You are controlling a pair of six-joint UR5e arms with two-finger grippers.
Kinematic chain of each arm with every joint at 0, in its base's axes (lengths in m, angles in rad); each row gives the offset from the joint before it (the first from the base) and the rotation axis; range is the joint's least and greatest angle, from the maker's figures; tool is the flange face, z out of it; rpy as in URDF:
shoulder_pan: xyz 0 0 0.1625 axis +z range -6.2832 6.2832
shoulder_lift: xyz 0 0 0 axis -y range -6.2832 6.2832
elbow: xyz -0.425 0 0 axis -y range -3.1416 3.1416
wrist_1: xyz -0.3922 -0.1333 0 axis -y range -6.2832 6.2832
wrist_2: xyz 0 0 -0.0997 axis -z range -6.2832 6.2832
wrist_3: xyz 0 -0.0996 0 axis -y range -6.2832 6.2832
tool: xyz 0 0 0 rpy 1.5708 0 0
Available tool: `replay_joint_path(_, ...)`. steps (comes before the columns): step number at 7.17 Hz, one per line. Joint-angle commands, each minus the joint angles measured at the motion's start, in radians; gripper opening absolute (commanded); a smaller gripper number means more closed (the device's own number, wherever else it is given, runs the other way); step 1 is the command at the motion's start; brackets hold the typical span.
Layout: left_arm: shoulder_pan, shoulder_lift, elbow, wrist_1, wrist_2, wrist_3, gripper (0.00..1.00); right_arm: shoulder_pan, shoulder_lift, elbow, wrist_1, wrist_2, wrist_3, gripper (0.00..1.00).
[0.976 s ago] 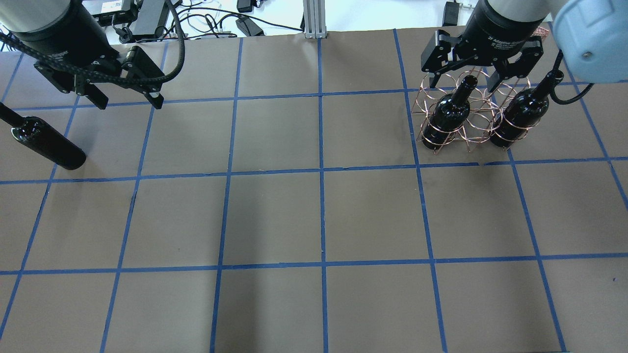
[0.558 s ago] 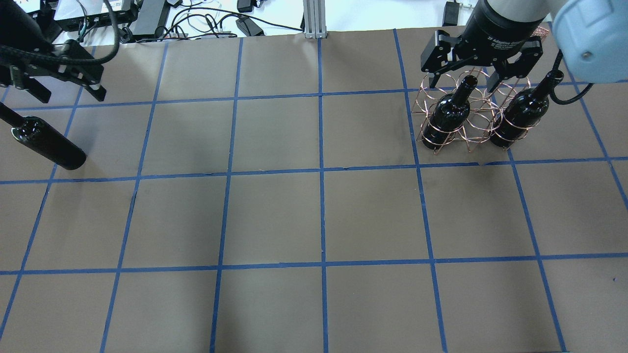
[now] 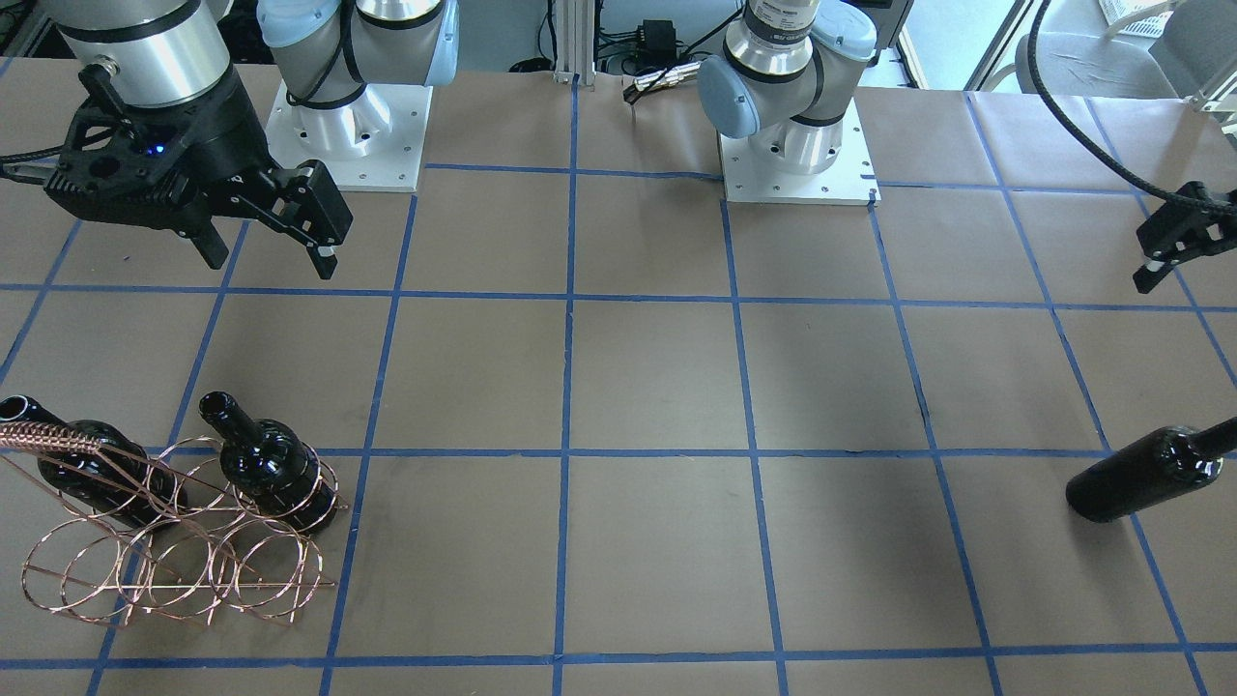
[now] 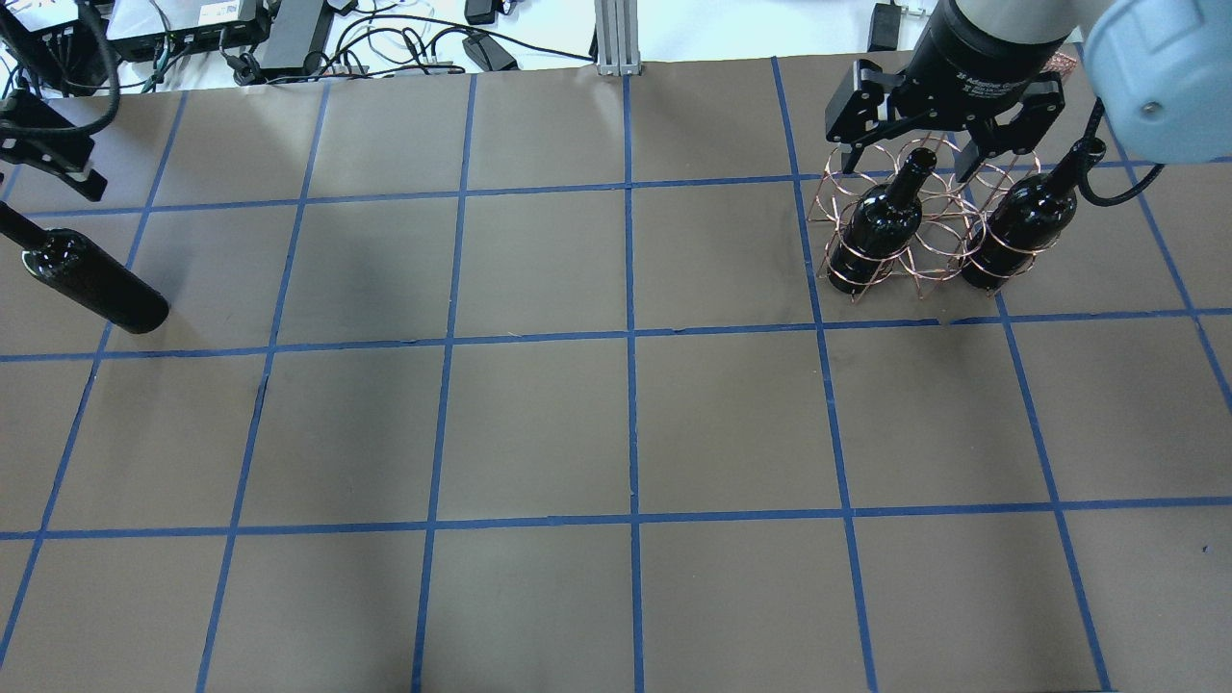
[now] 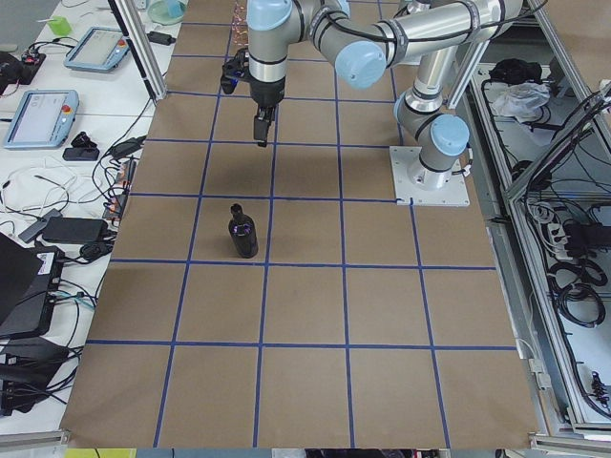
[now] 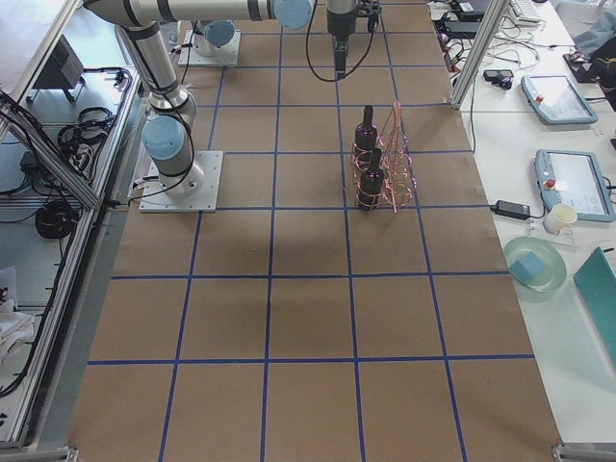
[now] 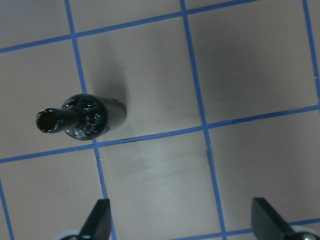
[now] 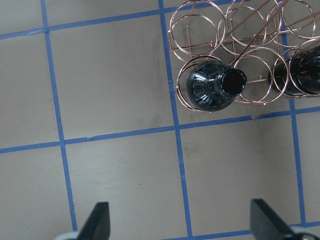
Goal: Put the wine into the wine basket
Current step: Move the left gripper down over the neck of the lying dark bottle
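Note:
Next, my left gripper moves over to the neck (image 3: 1218, 439) (image 7: 66, 120) of the lone wine bottle, away from the wine basket, and then closes on it there.
The copper wire wine basket (image 4: 922, 252) (image 3: 164, 565) (image 8: 252, 35) stands at the table's right. Two black wine bottles stand upright in it (image 4: 881, 221) (image 4: 1022, 226) (image 3: 273, 471) (image 3: 85, 476). A third wine bottle (image 4: 91, 281) (image 3: 1140, 476) (image 7: 87, 117) (image 5: 243, 234) stands alone at the far left. My right gripper (image 4: 905, 168) (image 3: 271, 263) is open and empty, raised over the basket. My left gripper (image 4: 48, 168) (image 7: 182, 225) is open and empty, raised beside the lone bottle and partly out of the overhead view.
The brown table carries a blue tape grid. Cables and power bricks (image 4: 289, 38) and an aluminium post (image 4: 616, 38) lie past the far edge. The two arm bases (image 3: 348, 126) (image 3: 797, 145) stand on the robot's side.
My left gripper has moved left, from over the table toward its left edge, and stays open. The right gripper, the basket and all three bottles have stayed put.

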Motion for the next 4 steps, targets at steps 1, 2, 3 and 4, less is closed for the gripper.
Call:
replay_joint_path(1, 0.069, -0.079, 0.006, 0.105, 0.003, 0.084, 1.00, 0.000, 0.000, 0.000, -0.002, 0.000, -0.001, 1.00)
replay_joint_path(2, 0.083, -0.119, 0.032, 0.117, 0.003, 0.086, 1.00, 0.000, 0.000, 0.000, -0.002, 0.000, -0.001, 1.00)
replay_joint_path(3, 0.088, -0.173, 0.069, 0.128, 0.003, 0.088, 1.00, 0.000, 0.000, 0.000, 0.000, 0.000, -0.001, 1.00)
replay_joint_path(4, 0.089, -0.216, 0.075, 0.201, 0.001, 0.120, 1.00, 0.000, 0.000, 0.000, 0.000, 0.000, -0.001, 1.00)
